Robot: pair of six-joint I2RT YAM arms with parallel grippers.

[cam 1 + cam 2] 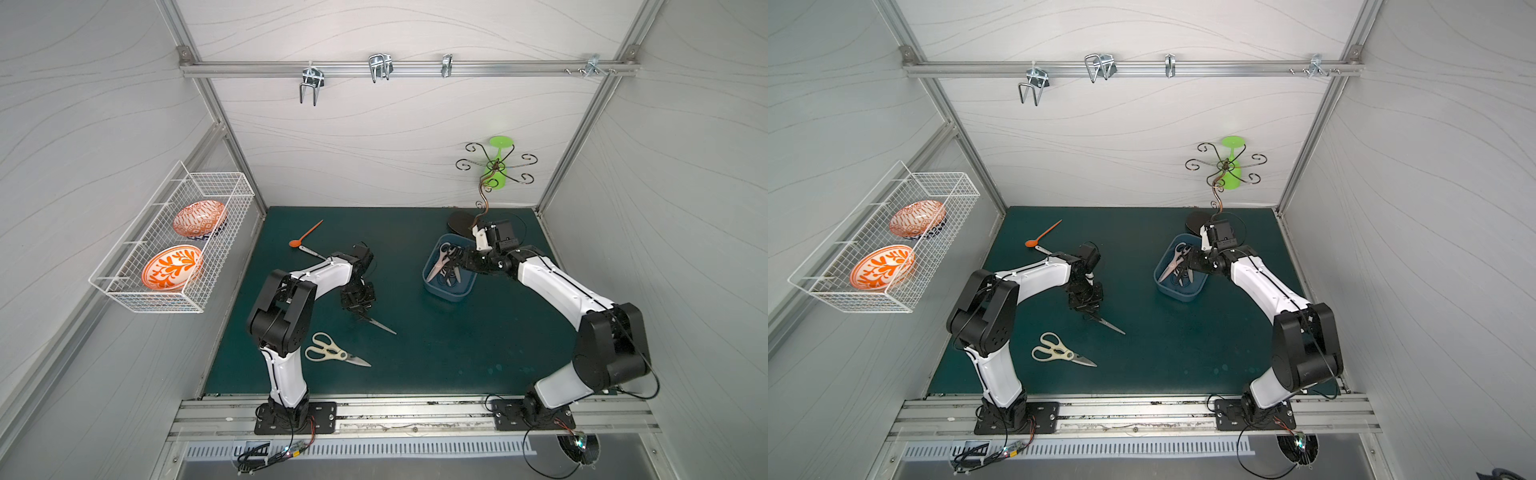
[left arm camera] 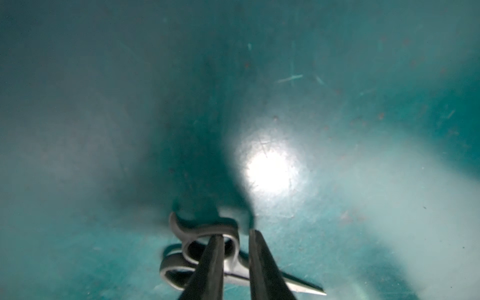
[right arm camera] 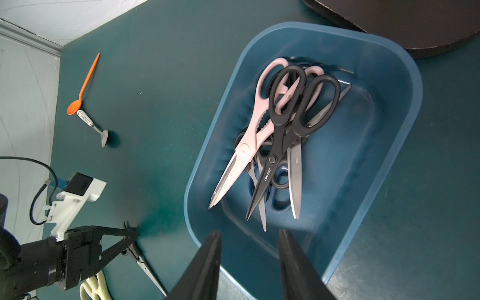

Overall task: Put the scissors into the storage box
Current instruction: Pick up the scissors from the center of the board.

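Note:
My left gripper is holding the hooked loop of the small black-handled scissors close to the blades. It should take their other loop (image 2: 175,270) to leave room for my right gripper.
Small black-handled scissors (image 1: 380,326) (image 1: 1111,325) lie on the green mat. My left gripper (image 1: 357,309) (image 2: 235,233) points down and is open around the wall of one handle loop (image 2: 205,228), with one finger through the loop. Cream-handled shears (image 1: 332,353) (image 1: 1059,353) lie nearer the front. The dark blue storage box (image 1: 451,295) (image 3: 405,78) holds pink-handled shears (image 3: 244,150), black-handled scissors (image 3: 285,104) and a blue-handled pair (image 3: 280,179). Over the box's near end, my right gripper (image 1: 461,259) (image 3: 249,232) hangs open with nothing between its fingers.
An orange spoon (image 1: 305,235) and a metal spoon (image 1: 309,250) lie at the back left of the mat. A white wire basket (image 1: 178,241) with two orange bowls hangs on the left wall. A wire stand with a green glass (image 1: 496,164) rises behind the box.

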